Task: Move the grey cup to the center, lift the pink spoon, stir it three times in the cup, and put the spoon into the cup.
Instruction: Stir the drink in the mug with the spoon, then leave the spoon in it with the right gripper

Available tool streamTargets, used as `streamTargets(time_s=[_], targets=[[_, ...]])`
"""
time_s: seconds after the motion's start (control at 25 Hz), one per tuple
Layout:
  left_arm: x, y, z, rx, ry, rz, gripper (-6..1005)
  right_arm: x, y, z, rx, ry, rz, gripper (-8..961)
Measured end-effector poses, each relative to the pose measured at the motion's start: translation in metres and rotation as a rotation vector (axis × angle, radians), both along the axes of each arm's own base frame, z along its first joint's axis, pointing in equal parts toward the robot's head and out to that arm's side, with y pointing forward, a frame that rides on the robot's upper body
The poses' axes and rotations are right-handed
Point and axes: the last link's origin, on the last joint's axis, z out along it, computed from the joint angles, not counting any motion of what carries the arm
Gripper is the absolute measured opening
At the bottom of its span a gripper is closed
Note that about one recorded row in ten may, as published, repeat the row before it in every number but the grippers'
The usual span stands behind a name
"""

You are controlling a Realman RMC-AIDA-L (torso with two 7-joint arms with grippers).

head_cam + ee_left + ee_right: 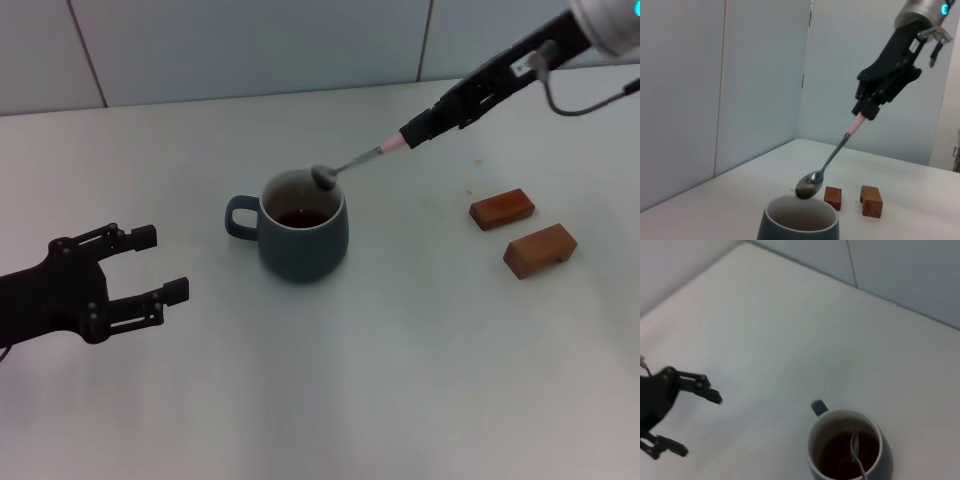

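Observation:
My right gripper will let go of the pink spoon, bowl-down, into the brown drink that sits inside the grey cup (303, 198) (846, 447).
The grey cup (303, 228) stands near the table's middle, handle toward my left, brown drink inside. It also shows in the left wrist view (798, 222) and the right wrist view (845, 447). My right gripper (412, 132) is shut on the pink spoon (352, 160) by its pink handle end. The spoon slants down and its silver bowl hangs just above the cup's rim, as the left wrist view (825, 167) shows. In the right wrist view the spoon (857, 453) lies over the cup's opening. My left gripper (165, 264) is open and empty, left of the cup.
Two brown wooden blocks (501, 209) (540, 250) lie to the right of the cup. A pale wall with panel seams runs behind the table's far edge.

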Motion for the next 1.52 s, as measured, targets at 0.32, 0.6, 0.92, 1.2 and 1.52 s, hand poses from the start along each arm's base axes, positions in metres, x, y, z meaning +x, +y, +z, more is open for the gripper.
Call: streamTargets(time_s=[0.32, 0.6, 0.92, 1.2, 1.52], targets=[[0.001, 0.001, 0.000, 0.004, -0.005, -0.004, 815, -0.027, 0.018, -0.037, -0.075, -0.181, 0.064, 148], [0.001, 0.000, -0.001, 0.005, -0.007, -0.005, 815, -0.042, 0.020, -0.061, -0.137, -0.260, 0.103, 155], [0.001, -0.001, -0.001, 0.005, -0.006, -0.007, 815, -0.061, 0.022, -0.074, -0.164, -0.328, 0.164, 163], [0.002, -0.001, -0.003, 0.005, -0.007, -0.008, 814, -0.067, 0.029, -0.074, -0.116, -0.353, 0.190, 171], [0.003, 0.000, -0.003, 0.005, -0.008, -0.013, 815, -0.068, 0.025, -0.069, -0.158, -0.400, 0.184, 179]])
